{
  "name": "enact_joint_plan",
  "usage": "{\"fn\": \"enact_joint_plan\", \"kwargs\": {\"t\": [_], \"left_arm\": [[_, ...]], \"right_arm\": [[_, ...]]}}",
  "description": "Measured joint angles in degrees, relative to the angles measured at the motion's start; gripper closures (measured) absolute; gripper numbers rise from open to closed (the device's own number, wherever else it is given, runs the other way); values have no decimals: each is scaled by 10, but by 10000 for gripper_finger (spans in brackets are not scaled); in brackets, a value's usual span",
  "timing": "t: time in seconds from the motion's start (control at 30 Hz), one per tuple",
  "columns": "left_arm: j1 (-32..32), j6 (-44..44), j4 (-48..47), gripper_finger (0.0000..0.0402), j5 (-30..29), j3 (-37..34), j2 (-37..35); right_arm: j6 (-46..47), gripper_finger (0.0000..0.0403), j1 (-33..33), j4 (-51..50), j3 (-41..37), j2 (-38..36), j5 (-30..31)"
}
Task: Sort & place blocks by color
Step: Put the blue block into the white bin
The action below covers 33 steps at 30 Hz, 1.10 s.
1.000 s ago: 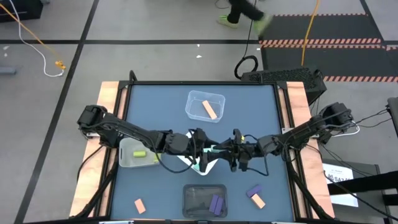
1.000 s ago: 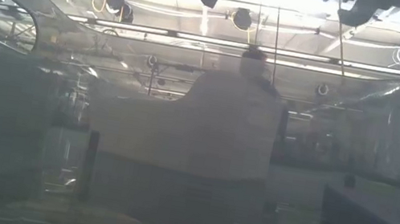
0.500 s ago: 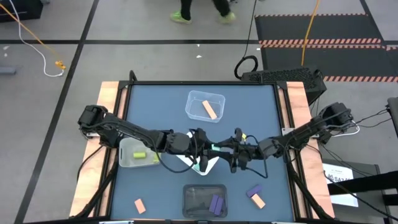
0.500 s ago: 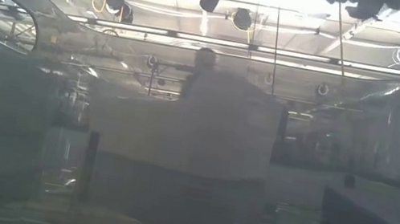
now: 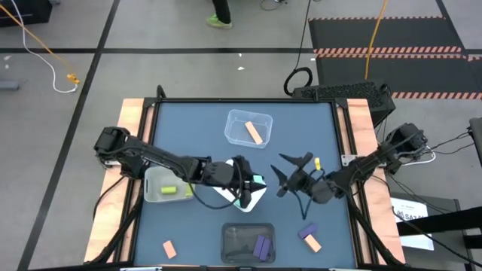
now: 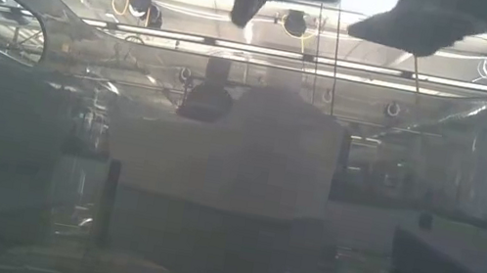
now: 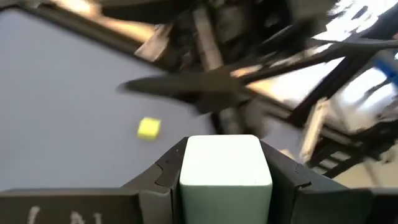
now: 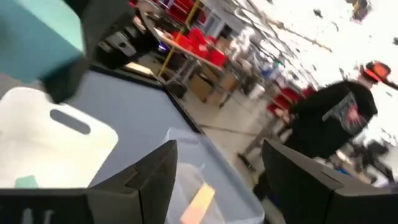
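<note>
The mint-teal block will go beside the mint block in the white bin (image 5: 240, 202). I will put it down there with my left gripper.
My left gripper (image 5: 254, 184) (image 7: 225, 160) is shut on a mint-teal block (image 5: 257, 181) (image 7: 225, 174) above the white bin (image 5: 239, 197) at the table's middle. That bin (image 8: 56, 134) has a second mint block (image 8: 25, 182) in it. My right gripper (image 5: 288, 172) (image 8: 217, 177) hangs open just right of the left one, holding nothing. A yellow block (image 5: 316, 162) (image 7: 148, 128) lies on the table beside it. An orange block (image 5: 169, 248) lies near-left on the table. A purple block (image 5: 307, 230) and another orange block (image 5: 313, 243) lie near-right. My left gripper pinches the mint-teal block by two opposite side faces (image 7: 186, 177) between its two fingers (image 7: 163, 174). The fingers come roughly level from the table's left. The block fills the gap between them and is lifted clear over the white bin.
A clear bin (image 5: 265, 119) (image 8: 186, 155) at the far middle holds an orange block (image 5: 254, 133) (image 8: 199, 199). A pale bin (image 5: 154, 193) on the left holds a yellow-green block (image 5: 169, 187). A dark bin (image 5: 235, 242) at the near edge holds purple blocks (image 5: 261, 247). A person (image 8: 336, 118) walks beyond the table.
My right gripper has drawn back from the left gripper toward the table's right edge and turned, its fingers now spread wide. My left gripper has taken the mint-teal block from the right one over the white bin. The person beyond the far edge has walked leftward.
</note>
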Motion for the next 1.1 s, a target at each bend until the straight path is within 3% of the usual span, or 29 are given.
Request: {"fn": "enact_joint_plan", "kwargs": {"t": [0.13, 0.23, 0.5, 0.83, 1.0, 1.1], "left_arm": [[5, -19, -91, 267, -11, 0, 0], [4, -32, -151, 267, -11, 0, 0], [5, -79, -310, 267, -11, 0, 0], [5, -77, -343, 267, -11, 0, 0], [4, -71, -348, 265, -11, 0, 0], [4, -69, -349, 217, -11, 0, 0]], "right_arm": [[113, 177, 20, -54, 0, 0, 4], [200, 178, 25, -87, 0, 0, -37], [417, 179, 10, -146, 0, 0, -295], [724, 179, -3, -414, 0, 0, -393], [766, 179, -4, -507, 0, -7, -432], [766, 179, -11, -553, 0, -29, -456]]}}
